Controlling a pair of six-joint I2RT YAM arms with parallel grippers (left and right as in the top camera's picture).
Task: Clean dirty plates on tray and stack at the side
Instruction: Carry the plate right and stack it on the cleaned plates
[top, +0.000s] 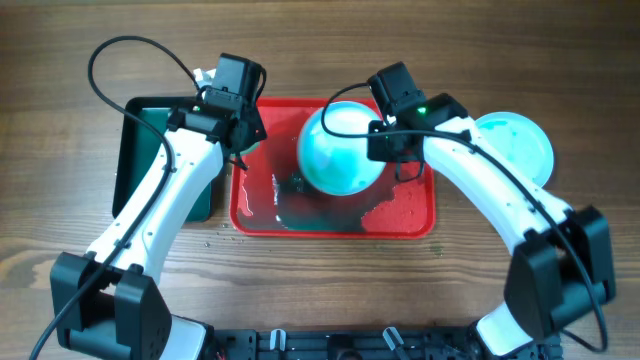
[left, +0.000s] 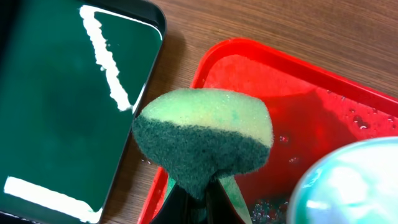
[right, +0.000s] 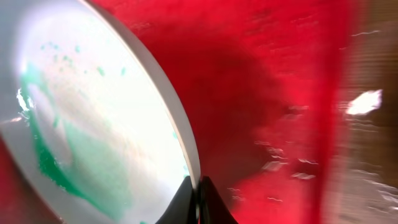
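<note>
Next, my right gripper releases the teal-smeared plate, still held tilted above the tray, on top of the pale turquoise plate (top: 506, 155) beside the red tray.
The red tray (top: 410, 222) lies in the middle, wet and smeared with teal. My right gripper (top: 385, 140) is shut on the rim of a plate (top: 338, 152) with teal smears, holding it tilted above the tray; the right wrist view shows the rim (right: 180, 134) pinched between the fingers (right: 198, 194). My left gripper (top: 240, 125) is shut on a yellow-green sponge (left: 205, 140) over the tray's left edge (left: 205, 62), beside the plate (left: 348, 186). A pale turquoise plate (top: 515, 145) lies on the table to the right of the tray.
A dark green tray (top: 150, 150) lies left of the red tray, partly under my left arm; it also shows in the left wrist view (left: 56, 106). Water droplets dot the wood near the red tray's front edge.
</note>
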